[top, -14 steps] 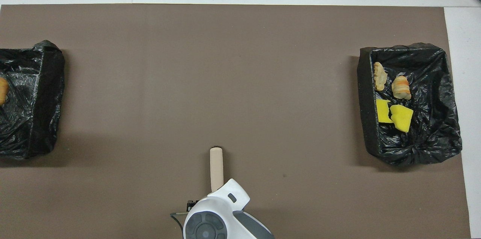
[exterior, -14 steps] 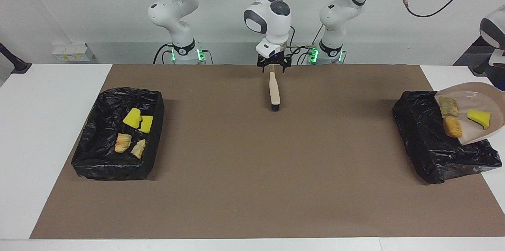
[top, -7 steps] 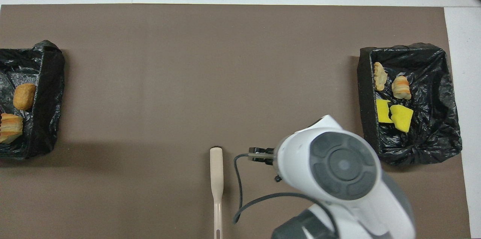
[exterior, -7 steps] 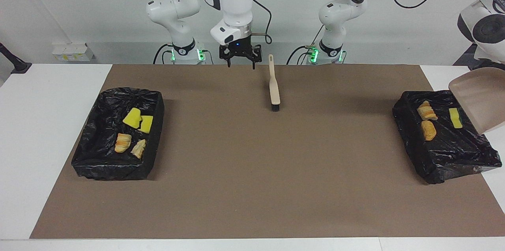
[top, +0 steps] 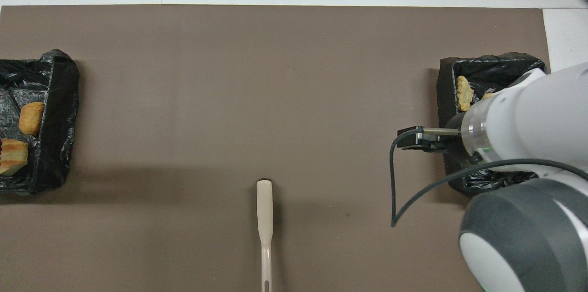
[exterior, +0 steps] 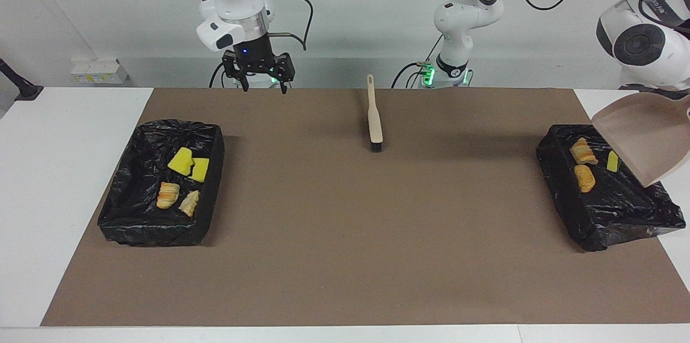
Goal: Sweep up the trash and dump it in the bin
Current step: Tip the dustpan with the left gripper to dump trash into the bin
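The beige dustpan, now tilted over the black-lined bin, will be let go by my left gripper on the brown mat (top: pixel 265 98) just past the brush's head.
The beige dustpan (exterior: pixel 641 138) hangs tilted, mouth down, over the black-lined bin (exterior: pixel 609 208) at the left arm's end, under my left arm's hand (exterior: pixel 641 46). The view's edge cuts off that gripper's fingers. Three pieces of trash lie in this bin: two tan lumps (exterior: pixel 582 151) (exterior: pixel 585 177) and a yellow bit (exterior: pixel 613 161). My right gripper (exterior: pixel 265 84) hangs open and holds nothing, high above the mat. It is between the brush (exterior: pixel 374 116) and the other bin (exterior: pixel 156 224).
The bin at the right arm's end holds two yellow sponge bits (exterior: pixel 187 164) and two tan lumps (exterior: pixel 168 194). The brush (top: pixel 265 209) lies flat on the brown mat (top: pixel 229 99), handle toward the robots. In the overhead view the right arm (top: pixel 528 145) covers much of that bin.
The right gripper, already open, left the brush, rose and swung toward the right arm's end. The dustpan tipped, and its three pieces slid into the bin under it.
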`<act>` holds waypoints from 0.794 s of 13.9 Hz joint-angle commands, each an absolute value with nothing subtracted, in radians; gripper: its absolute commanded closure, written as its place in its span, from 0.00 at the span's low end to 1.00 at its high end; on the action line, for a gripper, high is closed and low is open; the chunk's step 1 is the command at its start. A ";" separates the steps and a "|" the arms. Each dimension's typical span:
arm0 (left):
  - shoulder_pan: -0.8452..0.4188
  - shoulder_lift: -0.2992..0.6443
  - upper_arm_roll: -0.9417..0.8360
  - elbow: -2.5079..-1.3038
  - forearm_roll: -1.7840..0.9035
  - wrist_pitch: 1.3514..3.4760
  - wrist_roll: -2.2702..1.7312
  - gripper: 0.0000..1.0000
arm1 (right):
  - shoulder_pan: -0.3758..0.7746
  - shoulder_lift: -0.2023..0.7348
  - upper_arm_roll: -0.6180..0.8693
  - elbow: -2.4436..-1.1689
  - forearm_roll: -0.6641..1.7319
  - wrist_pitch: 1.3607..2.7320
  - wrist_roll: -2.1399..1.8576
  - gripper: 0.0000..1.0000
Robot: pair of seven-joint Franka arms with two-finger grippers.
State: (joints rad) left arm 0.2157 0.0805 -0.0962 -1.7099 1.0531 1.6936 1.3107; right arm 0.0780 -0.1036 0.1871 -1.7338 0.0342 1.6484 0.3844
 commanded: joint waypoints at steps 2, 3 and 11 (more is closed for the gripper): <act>0.172 0.058 -0.090 -1.717 0.829 1.664 1.199 1.00 | 0.038 -0.069 0.198 -1.677 -0.034 1.612 0.333 0.00; 0.169 0.058 -0.091 -1.721 0.745 1.664 1.163 1.00 | 0.034 -0.058 0.190 -1.666 -0.041 1.609 0.321 0.00; 0.094 0.060 -0.095 -1.747 0.278 1.721 0.714 1.00 | -0.012 0.011 0.189 -1.543 -0.055 1.535 0.226 0.00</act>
